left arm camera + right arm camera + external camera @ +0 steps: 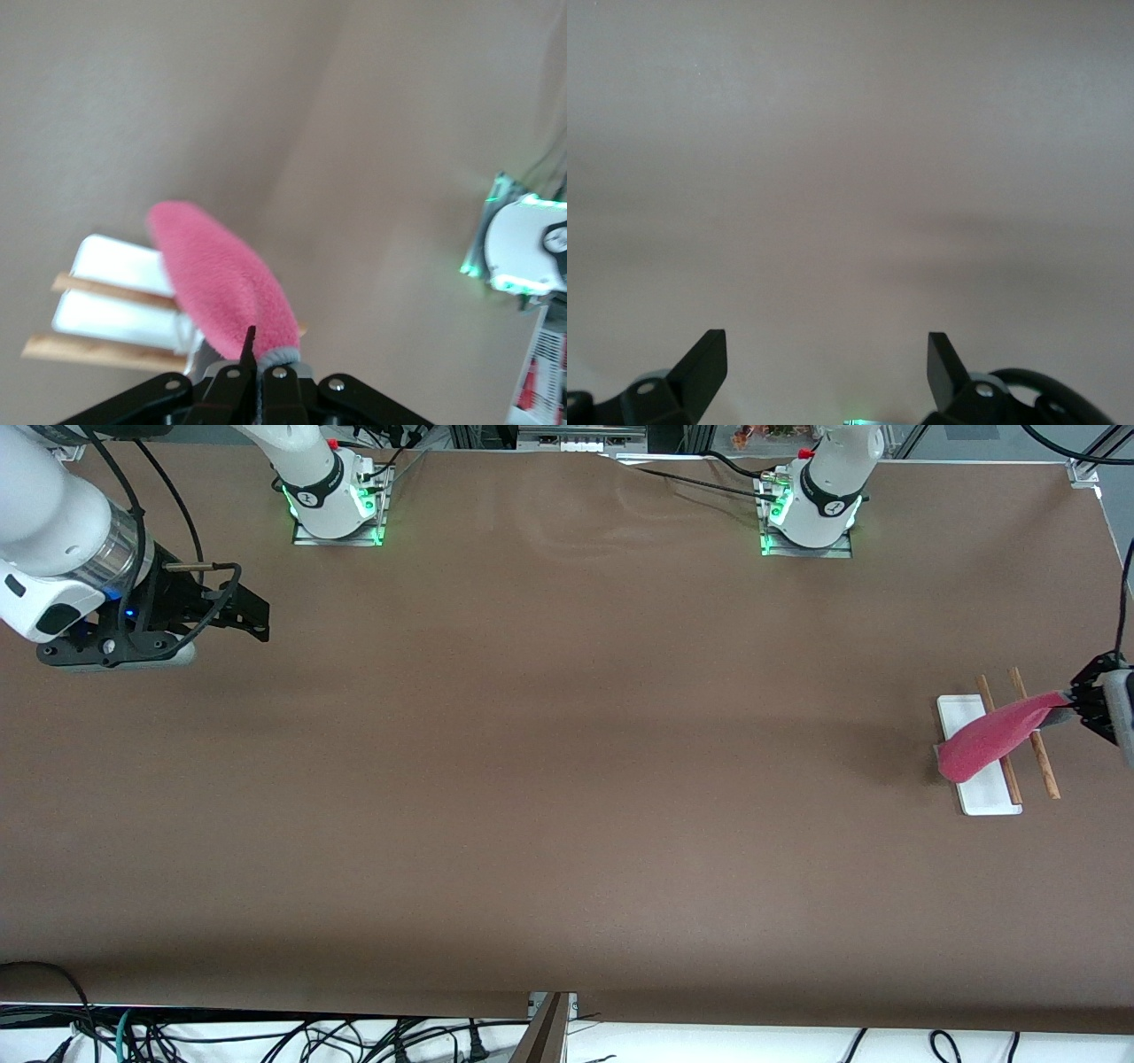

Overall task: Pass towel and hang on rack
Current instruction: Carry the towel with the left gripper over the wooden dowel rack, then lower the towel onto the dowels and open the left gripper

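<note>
Next, my left gripper releases the pink-red towel so that it stays draped over the middle of the rack's two brown wooden rods [1017, 740] [180, 333].
The pink-red towel [997, 735] hangs stretched from my left gripper [1075, 702], which is shut on its grey-stitched end. The towel drapes across the rack's two brown wooden rods [1035, 735] and its free end lies over the white base [961, 710]. In the left wrist view the towel [226, 288] runs out from the closed gripper [255, 354] over the rods [97, 351] and the base [115, 266]. My right gripper [252, 615] is open and empty, waiting above the table at the right arm's end; its fingertips [709, 354] stand wide apart over bare table.
The rack stands near the table edge at the left arm's end. The two arm bases [337, 500] [811, 514] stand along the table's far edge. Cables hang below the table's near edge [266, 1036].
</note>
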You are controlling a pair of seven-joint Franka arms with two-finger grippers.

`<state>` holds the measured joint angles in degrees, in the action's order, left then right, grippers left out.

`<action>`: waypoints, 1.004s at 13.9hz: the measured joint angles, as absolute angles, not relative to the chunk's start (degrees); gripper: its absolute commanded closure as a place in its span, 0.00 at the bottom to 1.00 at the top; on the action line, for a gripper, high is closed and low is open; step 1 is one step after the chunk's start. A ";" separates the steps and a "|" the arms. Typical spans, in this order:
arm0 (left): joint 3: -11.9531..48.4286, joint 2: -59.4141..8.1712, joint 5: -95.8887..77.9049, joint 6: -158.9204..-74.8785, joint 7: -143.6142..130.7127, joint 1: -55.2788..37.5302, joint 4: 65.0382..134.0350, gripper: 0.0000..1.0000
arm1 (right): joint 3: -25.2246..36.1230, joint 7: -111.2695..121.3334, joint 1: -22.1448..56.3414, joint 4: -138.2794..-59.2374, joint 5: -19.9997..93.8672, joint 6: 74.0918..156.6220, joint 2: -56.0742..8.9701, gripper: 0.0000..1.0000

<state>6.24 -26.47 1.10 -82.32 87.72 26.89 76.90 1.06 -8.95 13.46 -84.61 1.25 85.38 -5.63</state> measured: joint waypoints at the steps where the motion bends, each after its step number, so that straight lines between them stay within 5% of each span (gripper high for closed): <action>1: 6.23 -26.92 1.29 -84.24 89.51 28.40 76.91 1.00 | 1.28 -8.95 13.46 -84.61 1.07 85.82 -5.63 0.00; 14: 6.30 -34.28 2.36 -100.38 97.11 38.68 76.88 1.00 | 2.84 -9.19 13.69 -84.22 0.95 87.28 -5.92 0.00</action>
